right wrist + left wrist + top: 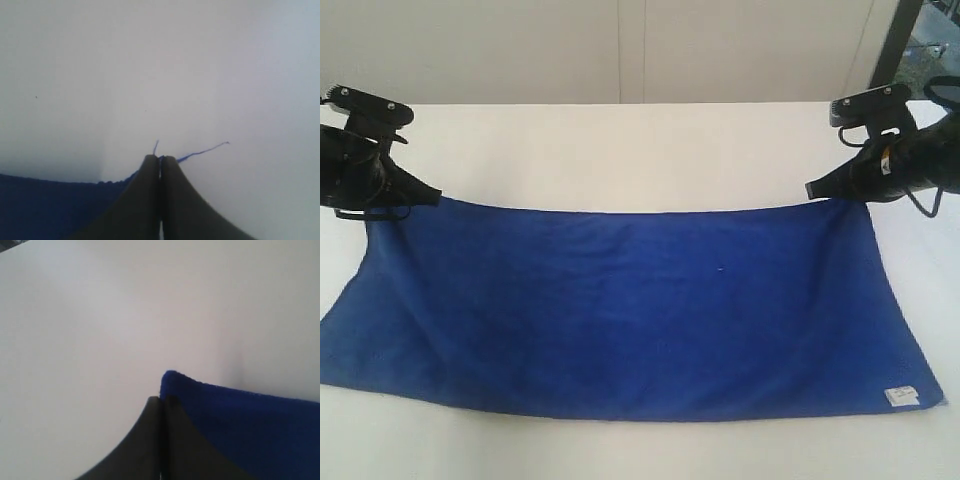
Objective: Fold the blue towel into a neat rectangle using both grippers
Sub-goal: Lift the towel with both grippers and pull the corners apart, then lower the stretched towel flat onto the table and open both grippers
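I need to let go of the blue towel's far corner with my right gripper on the white table (845, 194) just under its closed fingers.
The blue towel (630, 310) hangs stretched between my two grippers, its far edge lifted taut and its near edge resting on the white table (620, 150). My left gripper (433, 197) is shut on the towel's far left corner; in the left wrist view the blue towel (250, 425) bulges beside the closed left gripper (161, 400). My right gripper (813, 190) is shut on the far right corner. In the right wrist view the right gripper (160, 158) pinches the blue towel (45, 205), and a loose blue thread (205, 150) sticks out past the tips.
A small white label (902, 396) sits at the towel's near right corner. A pale wall (620, 50) stands behind the table. A dark frame (895, 40) rises at the back right.
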{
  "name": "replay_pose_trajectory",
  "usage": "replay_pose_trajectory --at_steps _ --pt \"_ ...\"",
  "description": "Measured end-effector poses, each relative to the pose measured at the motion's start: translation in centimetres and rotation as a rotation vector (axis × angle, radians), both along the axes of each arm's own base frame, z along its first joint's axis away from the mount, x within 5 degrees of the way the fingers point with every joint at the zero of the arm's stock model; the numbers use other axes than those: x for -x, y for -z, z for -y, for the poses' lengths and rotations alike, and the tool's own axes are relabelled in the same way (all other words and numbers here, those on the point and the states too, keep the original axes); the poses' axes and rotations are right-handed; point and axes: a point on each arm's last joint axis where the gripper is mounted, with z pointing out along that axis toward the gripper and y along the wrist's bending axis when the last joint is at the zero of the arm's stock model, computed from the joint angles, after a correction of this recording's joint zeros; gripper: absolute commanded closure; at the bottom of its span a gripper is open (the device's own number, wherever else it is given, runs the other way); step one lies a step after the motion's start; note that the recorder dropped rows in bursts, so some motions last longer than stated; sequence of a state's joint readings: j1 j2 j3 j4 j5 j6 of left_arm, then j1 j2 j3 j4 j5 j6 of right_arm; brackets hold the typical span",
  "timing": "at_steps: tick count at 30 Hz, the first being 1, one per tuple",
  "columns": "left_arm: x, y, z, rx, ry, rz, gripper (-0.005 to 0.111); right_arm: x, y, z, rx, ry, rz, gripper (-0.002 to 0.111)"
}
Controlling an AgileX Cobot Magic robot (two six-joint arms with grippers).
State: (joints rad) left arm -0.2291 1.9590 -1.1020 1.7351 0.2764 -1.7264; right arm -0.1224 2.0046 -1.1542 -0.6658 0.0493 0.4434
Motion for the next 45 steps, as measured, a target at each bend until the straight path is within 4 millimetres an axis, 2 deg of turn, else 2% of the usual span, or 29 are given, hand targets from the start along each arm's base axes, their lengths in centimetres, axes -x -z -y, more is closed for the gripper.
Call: replay_pose_trajectory --at_steps 6,14,17,20,23,25,27,30,33,36,39,43,45 --pt "-0.6 0.4 0.1 0.017 -0.007 0.001 0.107 -0.7 0.4 0.1 0.002 0.003 -0.002 0.108" --pt "-1.3 -0.5 0.2 0.021 -0.013 0.038 0.107 -1.7 0.5 0.3 0.008 0.008 0.006 0.108" --pt "-1.4 -0.7 0.0 0.006 -0.030 0.048 0.106 -1.9 1.1 0.3 0.007 0.008 -0.005 0.108" --pt "-1.4 -0.8 -0.1 0.000 -0.037 0.052 0.096 -2.0 1.3 0.4 0.007 0.009 -0.011 0.108" --pt "-1.5 -0.8 -0.1 0.000 -0.037 0.054 0.076 -2.0 1.3 0.4 0.007 0.009 -0.011 0.099" --pt "-1.5 -0.8 -0.1 -0.001 -0.039 0.055 0.063 -1.9 1.4 0.4 0.008 0.009 -0.013 0.088" --pt "-1.5 -0.9 -0.2 -0.005 -0.043 0.056 0.056 -1.9 1.4 0.4 0.008 0.009 -0.013 0.077" --pt "-1.5 -0.9 -0.3 -0.015 -0.053 0.060 0.051 -1.9 1.4 0.4 0.008 0.009 -0.013 0.064" --pt "-1.4 -1.0 -0.5 -0.031 -0.071 0.067 0.052 -1.9 1.4 0.4 0.009 0.011 -0.016 0.059" --pt "-1.4 -1.1 -0.8 -0.074 -0.081 0.067 0.052 -1.7 1.1 0.6 0.022 0.028 -0.038 0.059" --pt "-1.2 -1.9 -1.0 -0.110 -0.078 0.068 0.052 -1.3 -0.3 0.8 0.043 0.053 -0.043 0.062" --pt "-0.6 -3.7 -1.1 -0.077 -0.092 0.059 0.058 -0.5 -2.9 1.1 0.057 0.104 -0.040 0.077" --pt "-0.1 -4.5 -0.9 -0.047 -0.083 0.030 0.067 -0.1 -4.0 1.2 0.042 0.144 -0.041 0.088"
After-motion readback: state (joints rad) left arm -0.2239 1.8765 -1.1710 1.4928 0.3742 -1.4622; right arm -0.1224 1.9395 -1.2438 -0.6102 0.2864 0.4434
